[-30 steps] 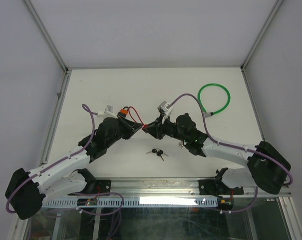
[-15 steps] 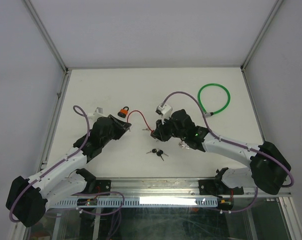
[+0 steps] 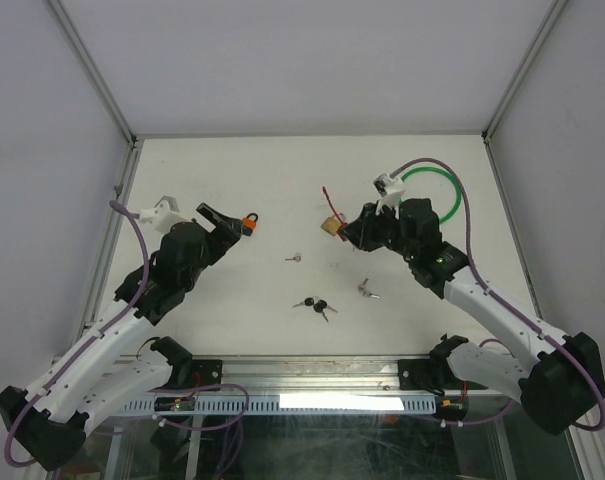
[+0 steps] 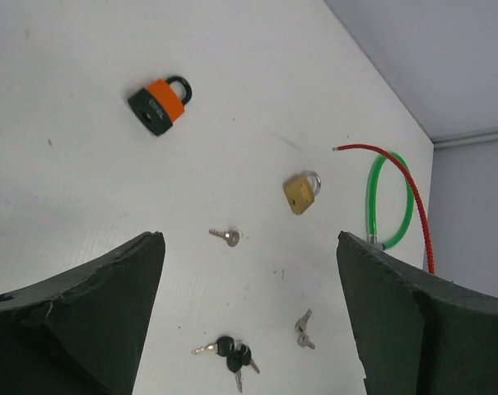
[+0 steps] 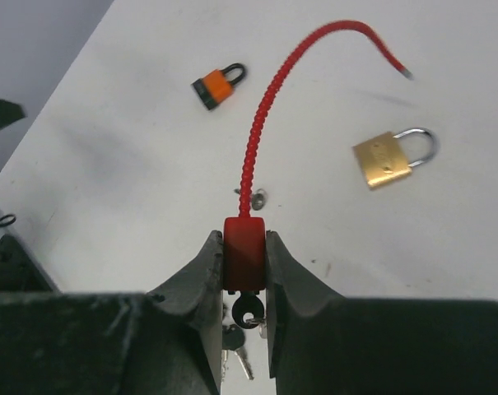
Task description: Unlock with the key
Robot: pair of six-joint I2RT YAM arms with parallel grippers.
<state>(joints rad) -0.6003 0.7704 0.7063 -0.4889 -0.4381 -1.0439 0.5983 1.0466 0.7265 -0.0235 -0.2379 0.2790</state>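
Next, my right gripper releases the red body on the table [image 3: 397,263] between the silver key pair and the green cable loop.
My right gripper [image 5: 245,247] is shut on the red body of a cable lock [image 5: 245,255]. A black key head [image 5: 249,311] shows at the body's near end. The lock's red cable [image 5: 291,62] arcs away with its far end free. In the top view the right gripper [image 3: 347,232] hovers beside a brass padlock [image 3: 331,226]. The left gripper [image 4: 249,243] is open and holds nothing. In the top view the left gripper [image 3: 225,222] sits just left of an orange padlock [image 3: 250,222] lying on the table.
A single silver key [image 3: 294,258], a bunch of black-headed keys [image 3: 315,305] and a pair of silver keys [image 3: 367,291] lie on the white table. A green cable loop [image 3: 429,195] lies at the back right. Metal frame posts border the table.
The left gripper opened and drew back left, leaving the orange padlock on the table. The right arm swung right and back with the red cable lock, uncovering the brass padlock.
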